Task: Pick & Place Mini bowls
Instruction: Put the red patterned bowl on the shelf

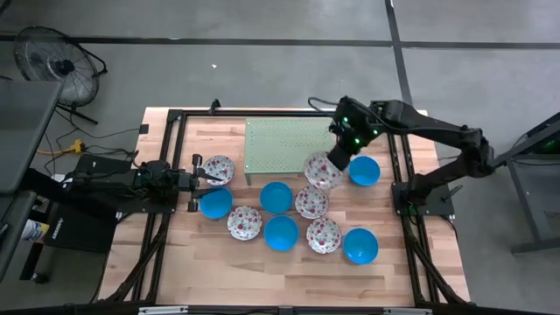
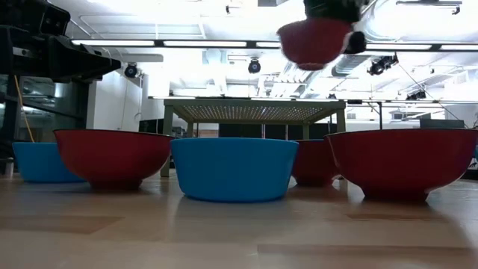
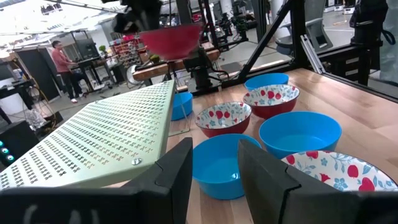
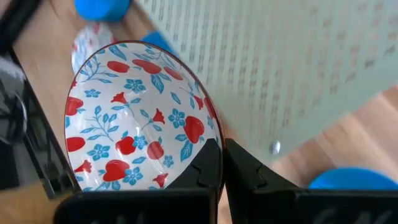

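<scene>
My right gripper is going to let go of the floral mini bowl on the pale green stand's end (image 1: 269, 142) nearest my left gripper. The bowl is now in the air beside the stand.
My right gripper (image 1: 337, 160) is shut on a floral mini bowl (image 1: 321, 171), white inside with red and blue flowers and red outside. It holds the bowl in the air beside the pale green perforated stand (image 1: 287, 143); the low view shows the bowl's red underside (image 2: 315, 39) high above the others. Several more blue and floral mini bowls rest on their bases on the table, among them a blue one (image 1: 276, 197) and a floral one (image 1: 311, 203). My left gripper (image 1: 206, 175) waits open at the table's left, next to a floral bowl (image 1: 220, 167) and a blue one (image 1: 215, 203). My right gripper (image 4: 222, 146) pinches the floral bowl by its rim (image 4: 211, 127). One finger (image 4: 205, 167) lies on the patterned inside and the other (image 4: 244, 171) on the outer wall. The bowl is lifted clear of the table and tilted.
The stand sits on legs at the table's far middle (image 2: 250, 110). Bowls crowd the table's middle and near right, with a blue one (image 1: 364, 171) just right of the held bowl. Black frame rails (image 1: 166, 175) run along both sides. A person (image 3: 62, 62) stands in the room beyond.
</scene>
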Controlling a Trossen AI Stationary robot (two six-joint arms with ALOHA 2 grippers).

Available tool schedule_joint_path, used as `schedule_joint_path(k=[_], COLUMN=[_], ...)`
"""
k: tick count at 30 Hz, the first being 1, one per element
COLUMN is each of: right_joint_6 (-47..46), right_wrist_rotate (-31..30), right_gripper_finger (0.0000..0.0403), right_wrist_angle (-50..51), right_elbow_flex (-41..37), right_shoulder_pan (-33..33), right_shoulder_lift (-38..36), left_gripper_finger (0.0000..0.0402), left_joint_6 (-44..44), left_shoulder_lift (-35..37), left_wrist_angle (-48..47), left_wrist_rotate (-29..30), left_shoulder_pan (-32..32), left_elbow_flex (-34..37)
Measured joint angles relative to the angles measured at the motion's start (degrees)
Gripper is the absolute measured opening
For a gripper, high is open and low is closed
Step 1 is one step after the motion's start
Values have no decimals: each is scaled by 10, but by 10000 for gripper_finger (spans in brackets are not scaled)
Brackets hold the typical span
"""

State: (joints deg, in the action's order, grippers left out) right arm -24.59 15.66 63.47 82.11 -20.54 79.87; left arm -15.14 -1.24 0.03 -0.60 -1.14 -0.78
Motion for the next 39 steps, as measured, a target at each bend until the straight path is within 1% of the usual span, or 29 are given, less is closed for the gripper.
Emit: schedule_joint_path(k=[6,9,11,16,18,25,34,39], right_joint_6=[1,1,-1,-15,-21,-20,-17,-13], right_wrist_rotate=[10,-2,-2,30,41,42,42,42], right_gripper_finger=[0,0,0,0,0,0,0,0], right_wrist_angle=[-35,-50,-78,-156,-167,-149,-74,-49], right_elbow_flex=[5,5,5,5,17,132,298,356], right_shoulder_pan=[-38,-55,-61,-62,-60,-60,-51,-48], right_shoulder_lift=[31,47,57,89,110,198,318,368], left_gripper_finger=[124,124,124,124,124,124,124,124], left_joint_6=[0,0,0,0,0,0,0,0], left_shoulder_lift=[0,0,0,0,0,0,0,0], left_wrist_angle=[0,0,0,0,0,0,0,0], left_wrist_rotate=[0,0,0,0,0,0,0,0], left_shoulder_pan=[0,0,0,0,0,0,0,0], left_elbow_flex=[0,0,0,0,0,0,0,0])
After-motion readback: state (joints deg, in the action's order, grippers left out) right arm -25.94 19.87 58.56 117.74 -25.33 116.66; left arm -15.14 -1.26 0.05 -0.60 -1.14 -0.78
